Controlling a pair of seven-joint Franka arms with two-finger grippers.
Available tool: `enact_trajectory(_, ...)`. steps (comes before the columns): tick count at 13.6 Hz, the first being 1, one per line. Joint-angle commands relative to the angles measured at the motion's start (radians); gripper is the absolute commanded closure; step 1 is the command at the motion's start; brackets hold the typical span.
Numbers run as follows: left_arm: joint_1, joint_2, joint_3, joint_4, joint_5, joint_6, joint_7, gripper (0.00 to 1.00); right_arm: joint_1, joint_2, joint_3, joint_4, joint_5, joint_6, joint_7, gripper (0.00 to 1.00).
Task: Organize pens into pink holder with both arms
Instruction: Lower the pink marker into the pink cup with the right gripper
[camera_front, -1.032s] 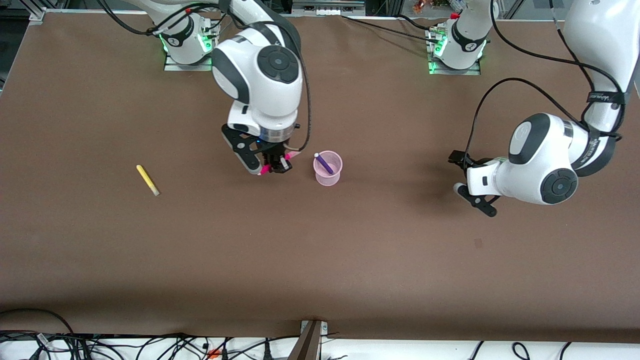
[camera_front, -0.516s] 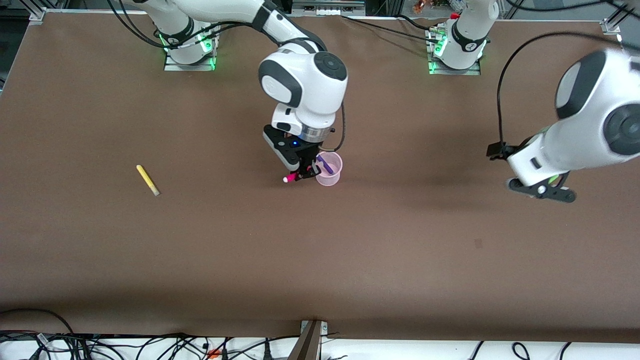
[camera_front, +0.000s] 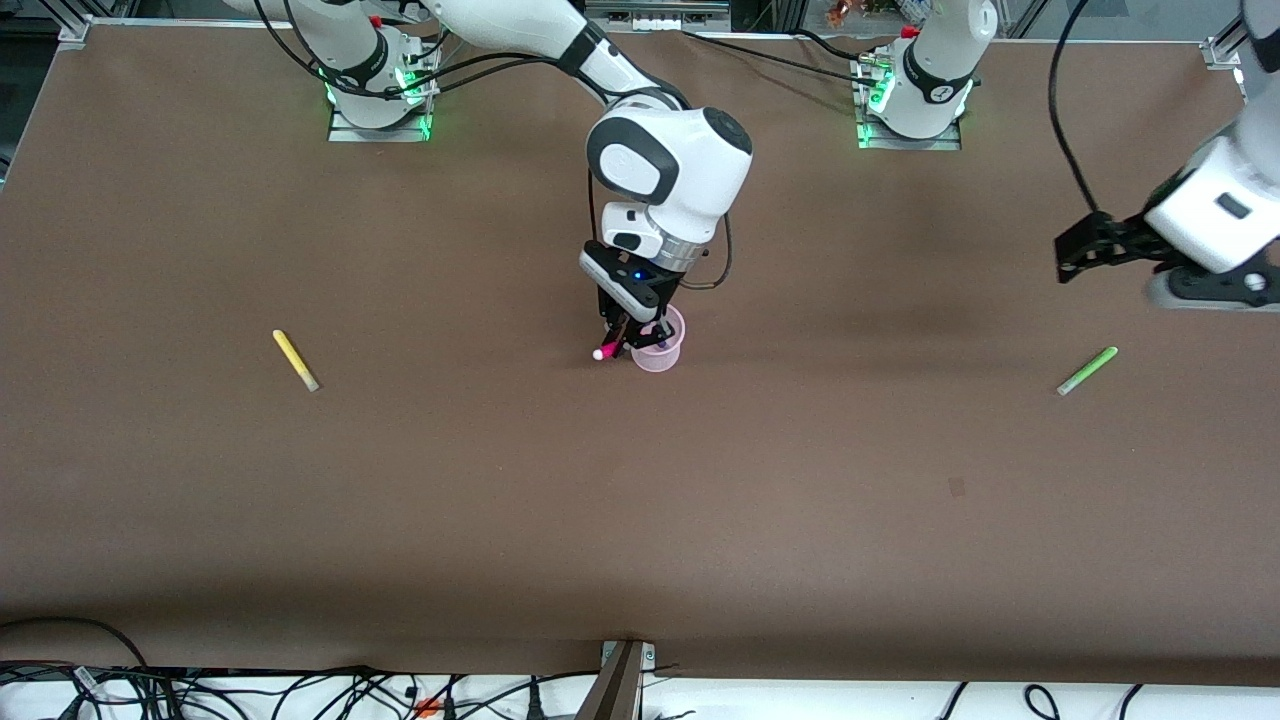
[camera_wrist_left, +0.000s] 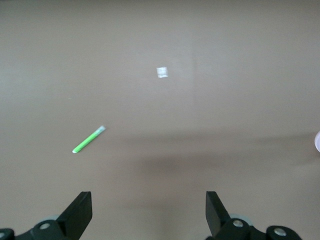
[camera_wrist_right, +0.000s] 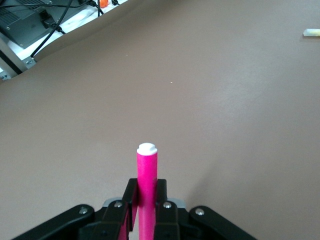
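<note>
I need to let go of the magenta pink pen with my right gripper inside the pink holder's opening, leaning (camera_front: 645, 338) against the holder's rim.
My right gripper (camera_front: 627, 335) is shut on the magenta pink pen (camera_front: 606, 350) and holds it tilted over the rim of the pink holder (camera_front: 664, 356). The right wrist view shows the gripper (camera_wrist_right: 146, 200) clamped on that pen (camera_wrist_right: 147, 167), pale tip up. The gripper covers the holder's mouth, so the dark purple pen is hidden. The yellow pen (camera_front: 295, 360) lies toward the right arm's end of the table. The light green pen (camera_front: 1087, 370) lies toward the left arm's end and shows in the left wrist view (camera_wrist_left: 89, 140). My left gripper (camera_front: 1205, 292) is open and empty, in the air over the table near the green pen.
The table (camera_front: 640, 520) is covered in plain brown. A small pale mark (camera_front: 956, 487) sits on it, nearer the front camera than the green pen. Cables and a metal bracket (camera_front: 622, 680) line the front edge. The arm bases (camera_front: 375, 95) stand along the top edge.
My right gripper carried the magenta pen from beside the holder to over its rim. My left arm swung toward its own end of the table, uncovering the green pen.
</note>
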Motion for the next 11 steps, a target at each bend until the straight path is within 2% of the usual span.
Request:
enact_trajectory(1,-0.153,-0.095,0.189,-0.149,-0.022,0.075,0.009,0.00,0.056,0.040,-0.067,0.046,-0.031,-0.008,0.039,1.00)
enact_trajectory(3,-0.173,-0.170,0.216,-0.262,-0.023,0.153,0.010,0.00,0.067,0.046,-0.075,0.049,-0.035,-0.008,0.044,1.00)
enact_trajectory(4,-0.171,-0.181,0.216,-0.277,-0.023,0.164,0.012,0.00,0.073,0.047,-0.075,0.049,-0.036,-0.010,0.044,1.00)
enact_trajectory(10,-0.155,-0.172,0.197,-0.266,-0.026,0.147,0.012,0.00,0.102,0.055,-0.076,0.050,-0.056,-0.011,0.067,1.00)
enact_trajectory(11,-0.158,-0.171,0.197,-0.263,-0.031,0.139,0.012,0.00,0.101,0.057,-0.076,0.050,-0.058,-0.011,0.067,0.94)
